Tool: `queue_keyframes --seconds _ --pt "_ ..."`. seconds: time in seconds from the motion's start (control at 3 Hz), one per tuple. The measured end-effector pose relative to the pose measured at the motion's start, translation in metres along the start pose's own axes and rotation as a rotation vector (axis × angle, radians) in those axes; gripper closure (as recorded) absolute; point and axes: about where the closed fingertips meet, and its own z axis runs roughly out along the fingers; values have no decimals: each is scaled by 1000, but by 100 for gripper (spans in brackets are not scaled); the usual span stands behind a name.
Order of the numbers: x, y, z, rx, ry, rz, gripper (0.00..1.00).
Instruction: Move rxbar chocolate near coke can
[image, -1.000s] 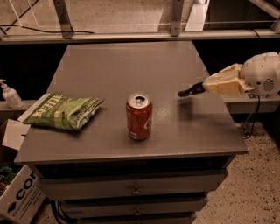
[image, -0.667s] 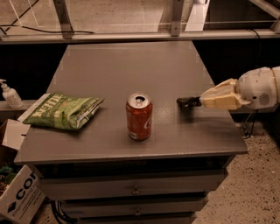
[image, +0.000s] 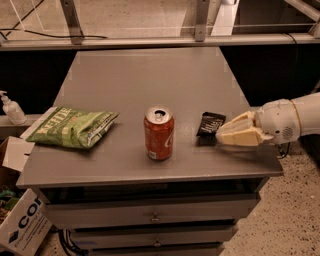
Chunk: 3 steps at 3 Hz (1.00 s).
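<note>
The rxbar chocolate will be put down on the table (image: 192, 134) next to the coke can, on the side facing my gripper. The rxbar chocolate is now held low over the table.
The coke can (image: 159, 133), red with a silver top, stands upright at the front middle of the grey table (image: 145, 75). The rxbar chocolate (image: 211, 124), a small flat black wrapper, is just right of the can with a short gap between them. It sits low over the table, with its shadow under it. My gripper (image: 221, 135) reaches in from the right edge. Its cream fingers (image: 240, 131) are closed on the bar's right end.
A green chip bag (image: 75, 127) lies at the front left of the table. Drawers sit under the tabletop. A white pump bottle (image: 11, 108) and a cardboard box (image: 22, 220) are off the left side. Metal rails run behind the table.
My gripper has moved left and down with the rxbar chocolate, bringing it from near the right edge to close beside the coke can. The can and the chip bag have not moved.
</note>
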Motion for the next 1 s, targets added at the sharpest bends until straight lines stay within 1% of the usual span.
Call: queue_keyframes --seconds 0.33,0.67,1.0 --pt "0 11 11 -73 -55 21 100" --pt "-9 19 19 -133 -105 23 100" --pt "-23 27 27 -194 -144 7 100"
